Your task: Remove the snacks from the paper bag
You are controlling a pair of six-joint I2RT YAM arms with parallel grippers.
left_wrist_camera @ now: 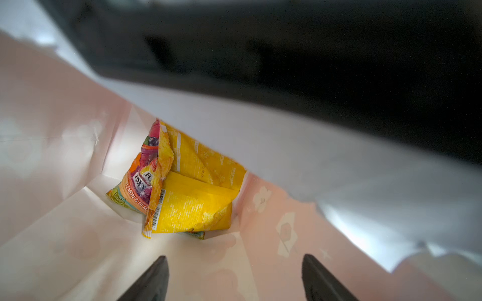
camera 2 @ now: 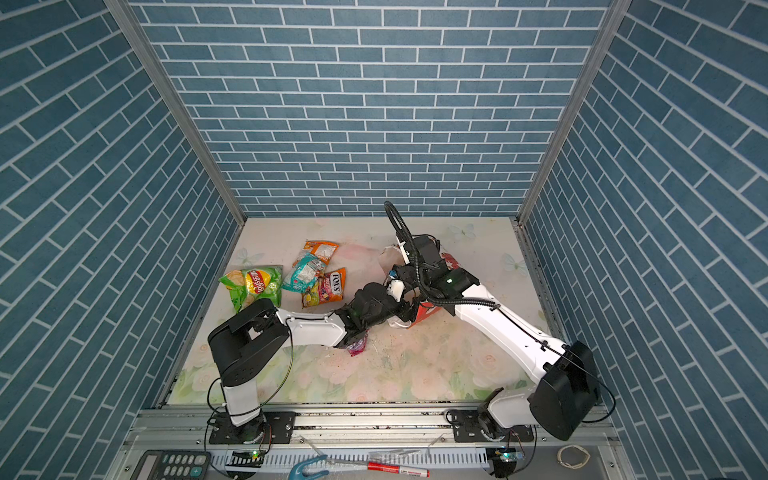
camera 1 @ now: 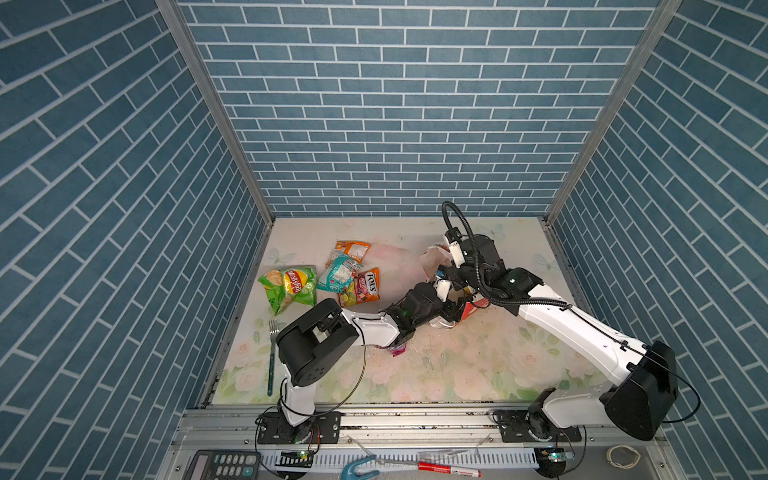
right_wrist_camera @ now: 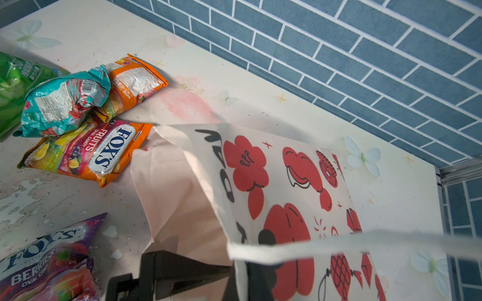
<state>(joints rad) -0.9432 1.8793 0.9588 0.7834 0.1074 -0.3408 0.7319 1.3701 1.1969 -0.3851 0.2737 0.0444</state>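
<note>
The yellow packet is lying beyond the left gripper's fingers, so next the left gripper reaches in deeper and grabs the packet's lower end (left_wrist_camera: pixel 191 220) while the right gripper holds the paper bag's rim open.
The paper bag (camera 1: pixel 434 261) lies tilted at the back right, white with red prints (right_wrist_camera: pixel 287 182). My right gripper (right_wrist_camera: pixel 238 276) is shut on its rim wall and holds the mouth up. My left gripper (left_wrist_camera: pixel 234 273) is inside the bag (left_wrist_camera: pixel 65 156), open, with nothing between its fingers (left_wrist_camera: pixel 154 278). Ahead of it, at the bag's bottom, lie a yellow packet (left_wrist_camera: pixel 193 206) and a FOX'S packet (left_wrist_camera: pixel 138 179). Out on the table are the green Lay's bag (camera 1: pixel 291 284), a teal-white packet (camera 1: pixel 338 272), an orange-white packet (camera 1: pixel 353 249), an orange FOX'S bag (camera 1: pixel 365 286) and a purple FOX'S bag (right_wrist_camera: pixel 47 260).
A fork (camera 1: pixel 272 357) with a teal handle lies by the left wall. A calculator (camera 1: pixel 222 463), a red marker (camera 1: pixel 449 468) and a blue hook (camera 1: pixel 359 465) sit beyond the front rail. Blue brick walls close three sides.
</note>
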